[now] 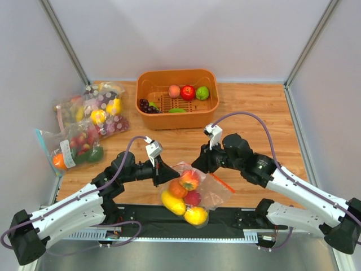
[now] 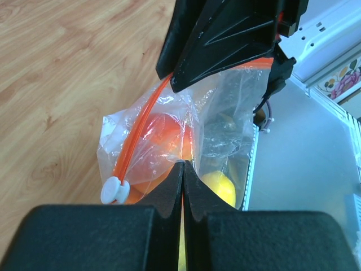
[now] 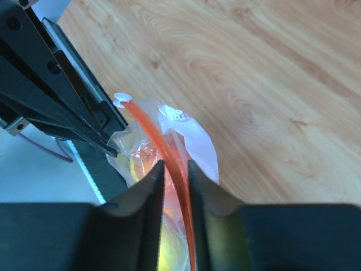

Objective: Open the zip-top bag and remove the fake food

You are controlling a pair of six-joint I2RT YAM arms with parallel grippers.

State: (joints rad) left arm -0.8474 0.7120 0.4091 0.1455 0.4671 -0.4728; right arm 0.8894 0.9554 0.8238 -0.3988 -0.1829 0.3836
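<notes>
The clear film is pinched by my left gripper away from the white slider, so that gripper should first open and take the bag close beside the slider (image 2: 116,189).
The zip-top bag (image 1: 210,191) hangs between my two grippers above the table's near edge, with fake food inside: yellow lemons (image 1: 172,202), a round orange fruit (image 1: 178,188) and a red-yellow fruit (image 1: 189,179). My left gripper (image 1: 169,174) is shut on the clear film (image 2: 225,113) near the bag's mouth (image 2: 184,165). The white slider (image 2: 115,190) sits at the end of the orange zip strip (image 2: 138,127). My right gripper (image 3: 176,164) straddles that zip strip (image 3: 155,135), its jaws a narrow gap apart around it. A white label (image 3: 192,135) shows on the bag.
An orange basket (image 1: 177,121) at the back holds a peach, a red apple, a green fruit and grapes. Two other filled bags (image 1: 101,110) (image 1: 70,149) lie at the left. A black mat (image 1: 146,220) runs along the near edge under the hanging bag.
</notes>
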